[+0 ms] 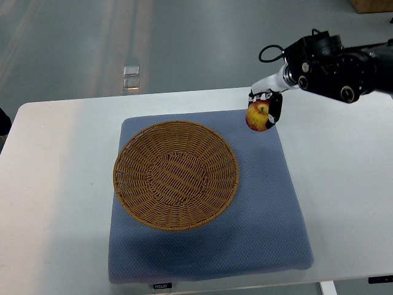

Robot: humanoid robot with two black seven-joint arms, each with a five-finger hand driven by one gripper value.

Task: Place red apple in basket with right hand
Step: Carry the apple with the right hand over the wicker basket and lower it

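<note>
Next, I let go of the red apple with my right gripper on the far part of the wicker basket's bottom (174,154). The apple now hangs over the mat's far corner.
A red apple (258,117) with a yellow patch hangs in the air over the far right corner of the blue mat (264,209). My right hand (267,103) is shut on the apple, its dark fingers wrapped around the top and right side. The arm comes in from the right edge, black and bulky. The round wicker basket (176,174) sits on the mat's left half, nothing inside it. The apple is to the right of and beyond the basket's rim, apart from it. A black bit of my left arm shows at the left edge.
The mat lies on a white table (55,184). A small shiny object (131,75) sits on the grey floor beyond the table's far edge. A cardboard box corner (371,5) shows at the top right.
</note>
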